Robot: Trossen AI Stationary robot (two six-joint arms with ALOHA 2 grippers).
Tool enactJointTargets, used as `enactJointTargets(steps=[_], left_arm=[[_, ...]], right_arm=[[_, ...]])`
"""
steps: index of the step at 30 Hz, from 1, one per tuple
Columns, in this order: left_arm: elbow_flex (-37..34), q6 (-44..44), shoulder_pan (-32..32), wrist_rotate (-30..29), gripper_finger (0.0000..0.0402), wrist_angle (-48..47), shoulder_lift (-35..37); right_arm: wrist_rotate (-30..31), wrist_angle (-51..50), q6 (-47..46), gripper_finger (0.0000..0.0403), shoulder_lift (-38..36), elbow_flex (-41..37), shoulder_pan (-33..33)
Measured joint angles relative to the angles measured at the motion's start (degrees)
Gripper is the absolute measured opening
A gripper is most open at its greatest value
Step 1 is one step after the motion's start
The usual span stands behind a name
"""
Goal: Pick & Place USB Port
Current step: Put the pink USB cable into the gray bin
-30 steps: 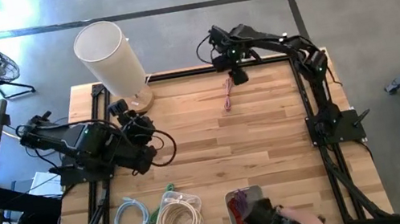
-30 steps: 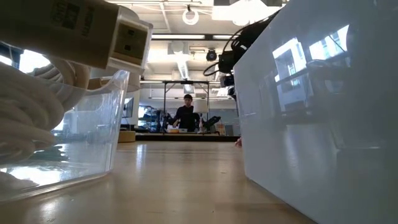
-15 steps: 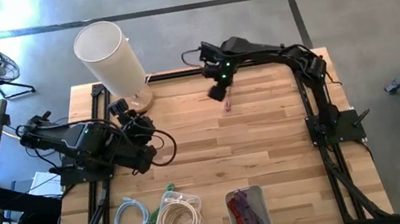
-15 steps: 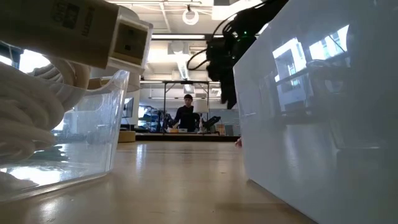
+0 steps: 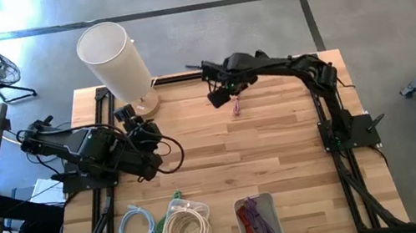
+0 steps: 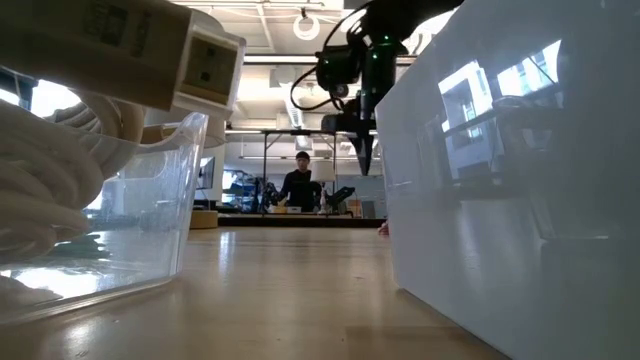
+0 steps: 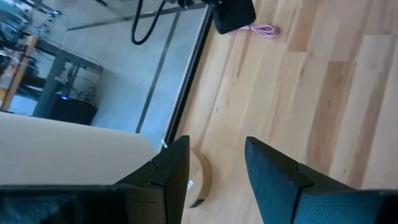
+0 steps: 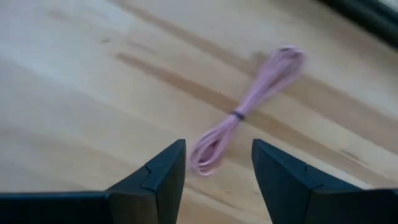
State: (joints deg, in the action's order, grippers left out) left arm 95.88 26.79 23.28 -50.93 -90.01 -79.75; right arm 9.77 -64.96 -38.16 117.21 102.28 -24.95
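Observation:
The pink cord bundle has a near-side loop [image 5: 236, 112] [image 8: 209, 150] at the end facing the bins, between its tie and its tip. Next, my right gripper closes there.
The USB cable is a thin pink bundle [image 5: 237, 107] tied at its middle [image 8: 238, 115]. It lies flat on the wooden table near the far edge. My right gripper [image 8: 217, 155] hangs open above it, pointing steeply down over the bundle's near end [image 5: 220, 95], clear of the table in the low view [image 6: 364, 160]. My left gripper [image 7: 216, 158] waits open at the table's left side [image 5: 126, 113], holding nothing.
A tall white cylinder [image 5: 113, 56] stands at the far left corner. At the near edge are a clear bin of white cable [image 5: 185, 230], a bin of red and purple cables [image 5: 258, 222] and a loose blue cable [image 5: 138, 228]. A person stands far off in the room [image 6: 301, 185].
My right gripper has swung in from the far edge toward the table's middle and rolled about its own axis, ending over the pink cable's near end. The cable has not moved. A person's hand at the near cable bin has withdrawn.

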Motion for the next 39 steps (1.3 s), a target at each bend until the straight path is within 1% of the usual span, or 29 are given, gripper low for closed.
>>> enactJointTargets(steps=[2, 3, 6, 8, 11, 13, 14, 16, 17, 20, 24, 25, 28, 31, 35, 39], left_arm=[[0.0, 0.04, 0.36, 1.46, 0.0151, -0.01, 0.0], [0.0, 0.22, 1.05, 1.77, 0.0151, -0.02, 0.0], [0.0, 0.46, 3.55, 1.95, 0.0151, 0.02, 0.0], [0.0, 0.56, 5.44, 2.03, 0.0151, 0.01, 0.0], [0.0, 1.34, 8.17, 1.2, 0.0151, 0.02, 0.0], [0.0, 1.95, 9.77, 0.61, 0.0151, 0.0, 0.0], [0.0, 1.98, 10.47, 0.32, 0.0151, 0.02, 0.0], [0.0, 2.07, 11.49, -0.49, 0.0151, 0.02, 0.0], [0.0, 2.22, 11.85, -0.91, 0.0151, 0.02, 0.0], [0.0, 3.36, 12.53, -1.41, 0.0151, 0.04, 0.0], [0.01, 3.76, 13.7, -1.06, 0.0151, 0.04, 0.0], [0.01, 3.79, 14.06, -1.04, 0.0151, 0.05, 0.0], [0.02, 3.85, 14.41, -1.01, 0.0151, 0.06, 0.02], [0.02, 3.92, 14.36, -1.03, 0.0151, 0.05, 0.01], [0.02, 4.0, 14.37, -1.08, 0.0151, 0.04, 0.02], [0.02, 4.0, 14.39, -1.1, 0.0151, 0.02, 0.02]], right_arm=[[4.48, -1.71, -5.53, 0.0176, 0.07, -0.02, 1.37], [4.72, -2.18, -8.36, 0.0176, 0.19, -0.02, 1.78], [-0.63, -2.81, -13.0, 0.0176, 0.33, -0.04, 2.85], [-2.19, -3.32, -14.34, 0.0176, 0.33, -0.04, 5.12], [-1.25, -5.89, -16.64, 0.0176, 0.35, -0.04, 10.69], [1.35, -6.53, -18.82, 0.0176, 0.44, -0.07, 14.5], [2.13, -6.17, -19.86, 0.0176, 0.44, -0.07, 15.95], [1.46, -3.35, -21.63, 0.0176, 0.43, -0.07, 17.02], [0.58, -1.66, -23.13, 0.0174, 0.44, -0.07, 16.85], [0.76, 1.36, -27.89, 0.017, 0.44, -0.07, 14.66], [0.42, 2.24, -33.17, 0.017, 0.57, -0.68, 11.35], [-0.83, 2.72, -33.85, 0.017, 0.57, -1.5, 10.65], [-4.01, 5.66, -32.22, 0.0169, 0.63, -5.1, 9.36], [-4.76, 9.79, -28.81, 0.0169, 0.63, -9.88, 8.8], [-7.49, 11.22, -30.74, 0.0169, 0.63, -16.72, 7.14], [-9.52, 14.86, -27.44, 0.0169, -0.23, -20.43, 5.05]])
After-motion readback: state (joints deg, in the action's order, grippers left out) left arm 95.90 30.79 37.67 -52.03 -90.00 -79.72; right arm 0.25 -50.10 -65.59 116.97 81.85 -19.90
